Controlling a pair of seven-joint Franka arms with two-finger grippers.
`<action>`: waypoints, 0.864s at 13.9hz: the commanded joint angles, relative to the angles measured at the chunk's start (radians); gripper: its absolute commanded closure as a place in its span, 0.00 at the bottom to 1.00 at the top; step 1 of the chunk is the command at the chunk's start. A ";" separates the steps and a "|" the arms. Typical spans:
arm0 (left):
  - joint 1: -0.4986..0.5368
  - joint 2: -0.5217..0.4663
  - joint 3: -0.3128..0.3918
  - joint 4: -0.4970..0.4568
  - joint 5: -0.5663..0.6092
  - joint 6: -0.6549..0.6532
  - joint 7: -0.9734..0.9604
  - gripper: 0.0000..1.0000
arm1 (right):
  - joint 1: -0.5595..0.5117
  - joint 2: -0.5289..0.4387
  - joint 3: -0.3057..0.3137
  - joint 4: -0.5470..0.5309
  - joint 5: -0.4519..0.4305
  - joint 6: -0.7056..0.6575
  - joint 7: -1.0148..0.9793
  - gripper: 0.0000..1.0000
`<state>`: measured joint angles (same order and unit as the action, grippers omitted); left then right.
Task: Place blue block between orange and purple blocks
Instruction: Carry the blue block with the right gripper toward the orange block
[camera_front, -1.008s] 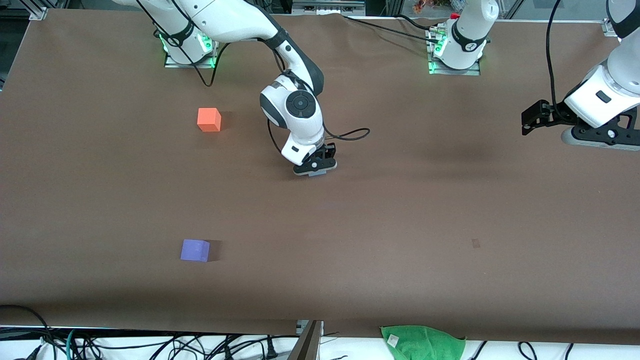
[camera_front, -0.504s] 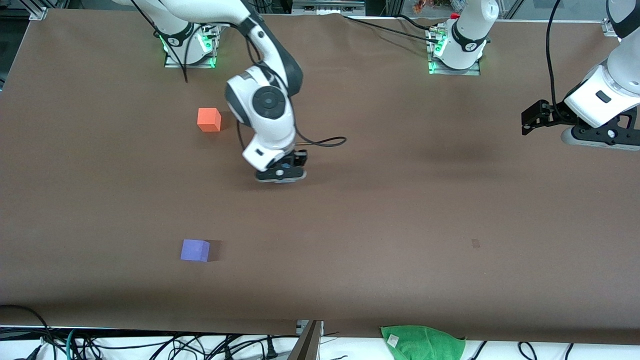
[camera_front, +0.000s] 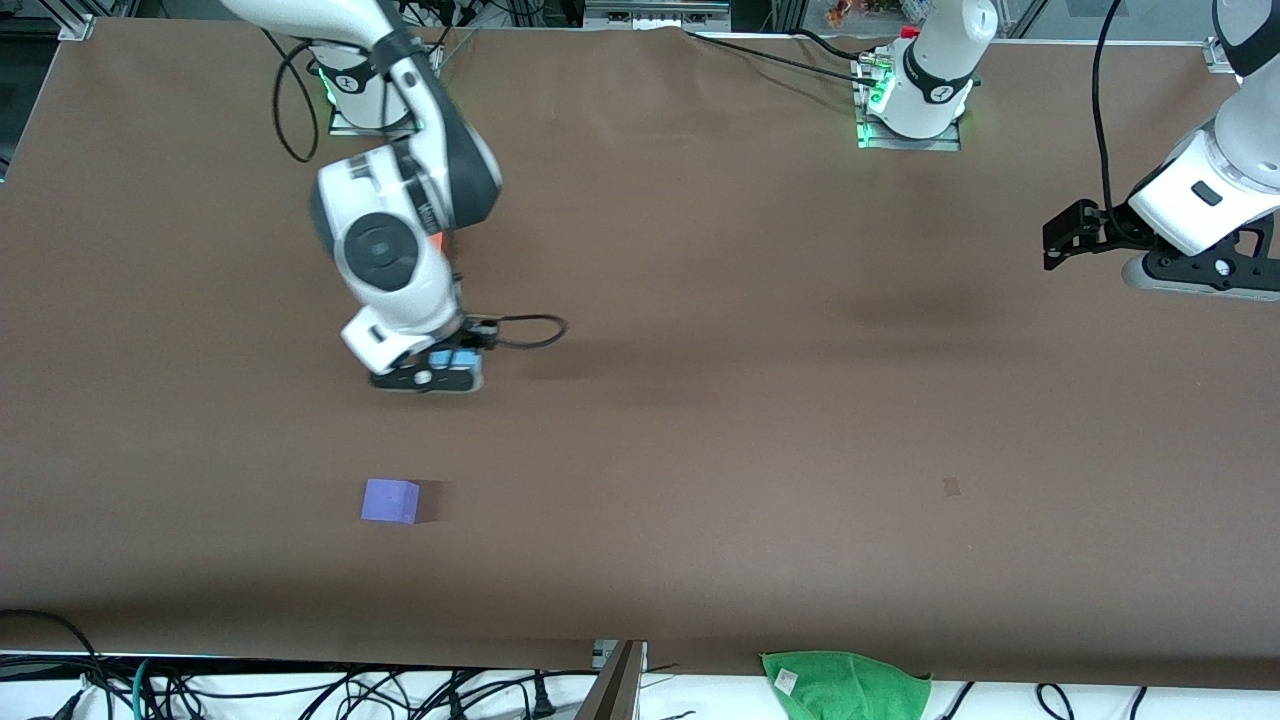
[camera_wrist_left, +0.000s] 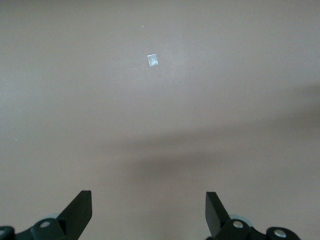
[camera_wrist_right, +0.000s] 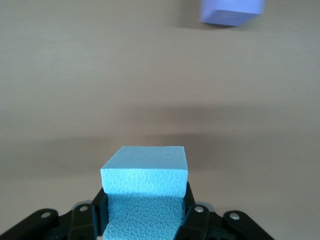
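Observation:
The robot's right gripper will set the blue block down on the bare table about midway (camera_front: 405, 358) between the orange and purple blocks.
My right gripper (camera_front: 430, 378) is shut on the blue block (camera_front: 447, 358) and holds it low over the table, between the orange and purple blocks' places. In the right wrist view the blue block (camera_wrist_right: 145, 185) sits between the fingers (camera_wrist_right: 192, 210), with the purple block (camera_wrist_right: 231, 11) ahead on the table. The purple block (camera_front: 390, 500) lies nearer the front camera. The orange block (camera_front: 438, 238) is almost wholly hidden by the right arm; only a sliver shows. My left gripper (camera_front: 1200, 280) waits open and empty at the left arm's end (camera_wrist_left: 148, 212).
A green cloth (camera_front: 845, 685) lies at the table's front edge, with cables beside it. A small pale mark (camera_front: 951, 487) is on the brown table top; it also shows in the left wrist view (camera_wrist_left: 153, 60).
My right arm has carried the blue block toward the right arm's end of the table and now covers the orange block. The left arm has not moved.

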<state>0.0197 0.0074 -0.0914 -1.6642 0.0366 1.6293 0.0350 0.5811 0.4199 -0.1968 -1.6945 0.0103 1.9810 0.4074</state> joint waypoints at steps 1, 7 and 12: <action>-0.003 -0.007 -0.010 0.012 -0.007 -0.020 0.016 0.00 | -0.049 -0.053 -0.042 -0.079 0.077 0.001 -0.126 0.59; -0.004 -0.006 -0.016 0.021 -0.006 -0.020 0.016 0.00 | -0.063 -0.107 -0.113 -0.301 0.163 0.172 -0.225 0.59; 0.022 0.008 -0.010 0.029 -0.010 -0.020 0.028 0.00 | -0.063 -0.147 -0.112 -0.476 0.163 0.387 -0.225 0.59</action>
<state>0.0209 0.0078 -0.1062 -1.6552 0.0366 1.6291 0.0350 0.5103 0.3361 -0.3033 -2.0681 0.1538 2.2874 0.2009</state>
